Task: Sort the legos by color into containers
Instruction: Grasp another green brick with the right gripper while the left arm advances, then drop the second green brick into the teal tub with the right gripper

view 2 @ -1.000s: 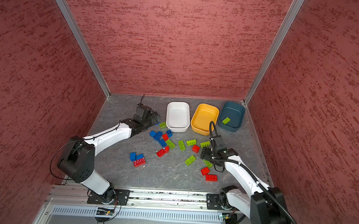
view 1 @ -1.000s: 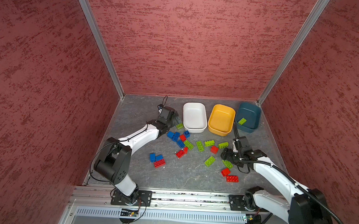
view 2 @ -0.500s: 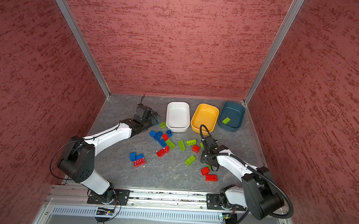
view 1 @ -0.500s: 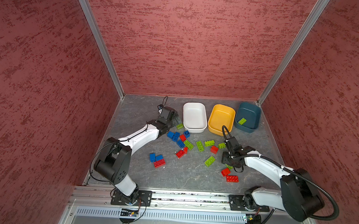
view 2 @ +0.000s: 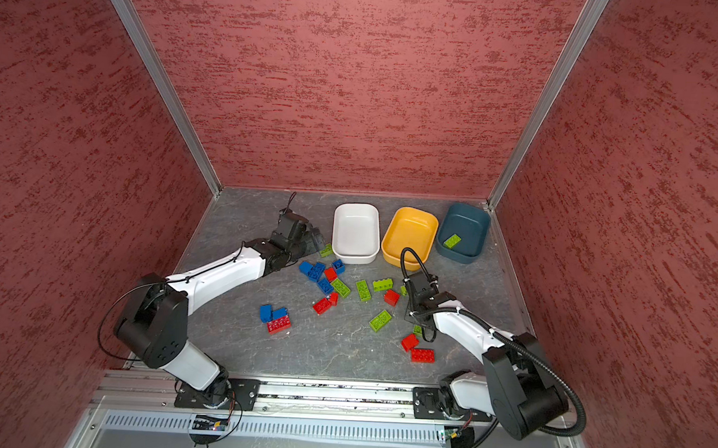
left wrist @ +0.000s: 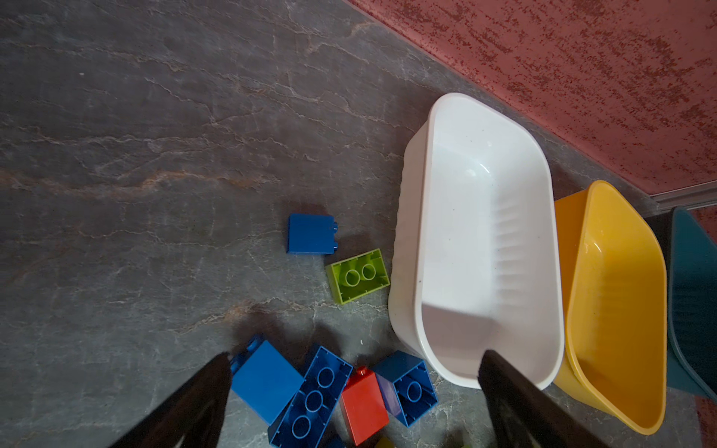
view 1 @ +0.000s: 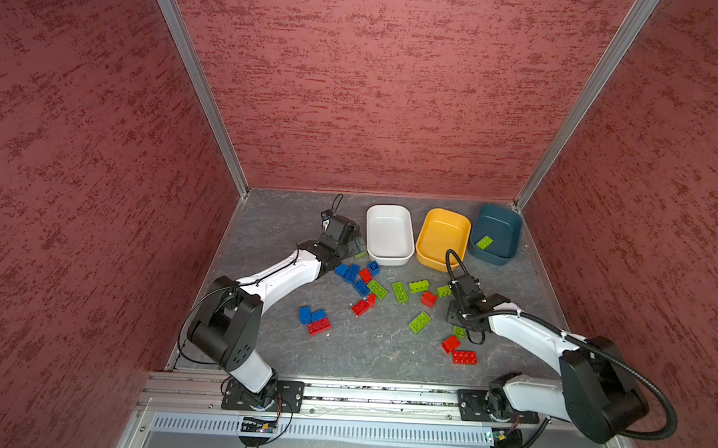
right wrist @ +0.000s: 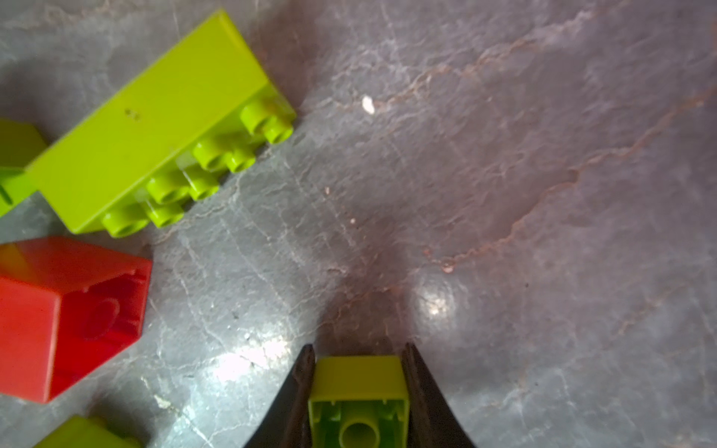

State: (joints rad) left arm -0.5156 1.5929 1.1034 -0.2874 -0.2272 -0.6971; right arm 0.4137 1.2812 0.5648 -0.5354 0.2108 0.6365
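Note:
Next, I release the small lime green lego from my right gripper beside the green lego in the teal container (view 1: pixel 499 251).
Blue, red and lime green legos lie scattered on the grey floor in both top views. My right gripper (right wrist: pixel 359 353) is shut on a small lime green lego (right wrist: pixel 359 382), which sits between its fingers just above the floor. In a top view this gripper (view 1: pixel 450 293) is in front of the yellow container (view 1: pixel 443 239). My left gripper (left wrist: pixel 355 355) is open over blue legos (left wrist: pixel 267 380) and a red lego (left wrist: pixel 364 405), beside the white container (left wrist: pixel 485 232). The teal container (view 1: pixel 499 227) holds one green lego (view 1: pixel 484 242).
A green oblong lego (right wrist: pixel 155 128) and a red lego (right wrist: pixel 66 314) lie close to the right gripper. More red legos (view 1: pixel 464 357) lie near the right arm, and a blue and red group (view 1: pixel 315 319) lies in front of the left arm. Red walls enclose three sides.
My right gripper has moved towards the containers and to the left, and has closed on the small green lego. The left arm has moved slightly to the right.

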